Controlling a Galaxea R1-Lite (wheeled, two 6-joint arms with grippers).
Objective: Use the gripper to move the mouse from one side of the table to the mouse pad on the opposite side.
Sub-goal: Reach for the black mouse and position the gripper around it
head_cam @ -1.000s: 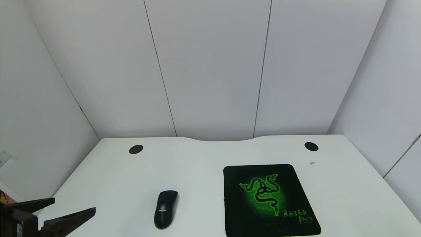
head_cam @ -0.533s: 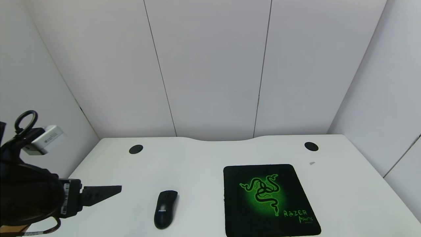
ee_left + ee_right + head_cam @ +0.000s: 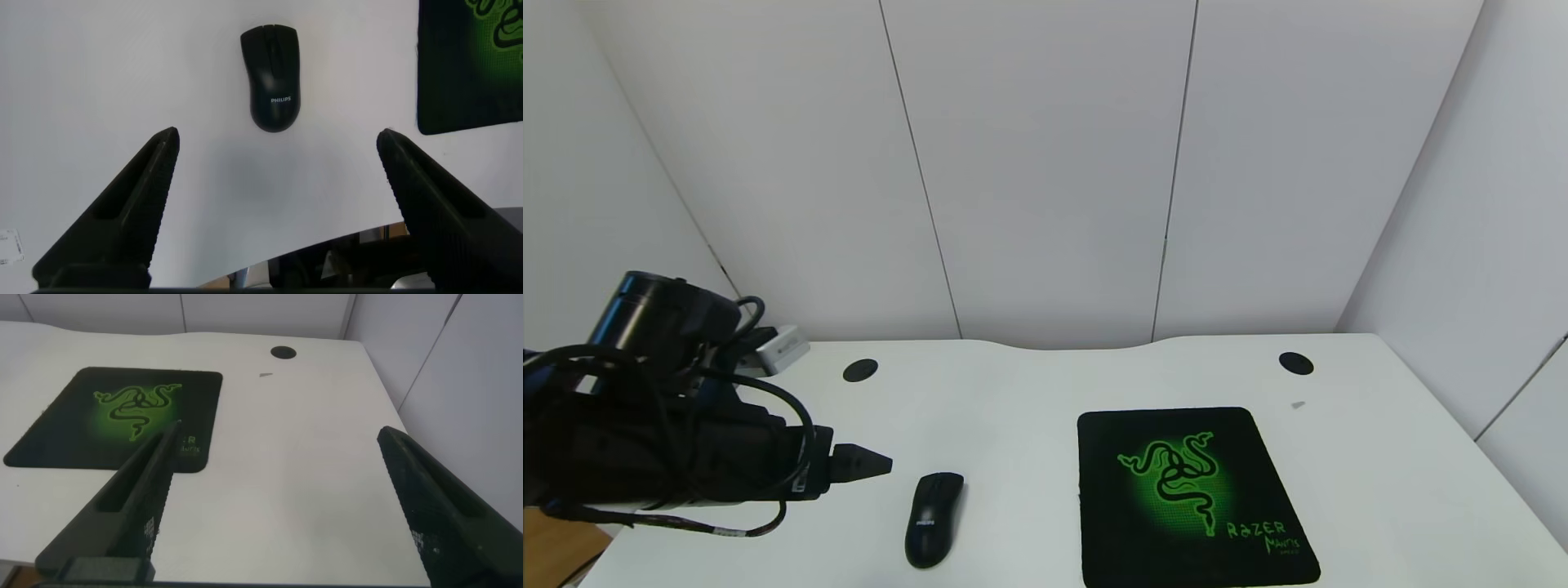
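Observation:
My left gripper will next move over to the black mouse and close on the mouse's narrow middle (image 3: 930, 509) (image 3: 275, 80), between its scroll wheel and PHILIPS logo.
A glossy black mouse (image 3: 934, 518) lies on the white table (image 3: 1013, 425) left of centre near the front edge; it also shows in the left wrist view (image 3: 271, 76). The black mouse pad (image 3: 1188, 496) with the green snake logo lies to its right, apart from it, and shows in both wrist views (image 3: 470, 61) (image 3: 114, 416). My left gripper (image 3: 870, 464) hovers over the table's left side, just left of the mouse; in the left wrist view it (image 3: 278, 143) is wide open and empty. My right gripper (image 3: 278, 439) is open and empty over the table's right part, out of the head view.
Two round black grommets (image 3: 860, 370) (image 3: 1295, 363) sit near the curved rear edge. White wall panels enclose the table behind and on both sides. A small grey speck (image 3: 1298, 404) lies right of the pad.
My left arm has risen from the lower left corner and swung rightward over the table towards the mouse. The mouse and pad have not moved.

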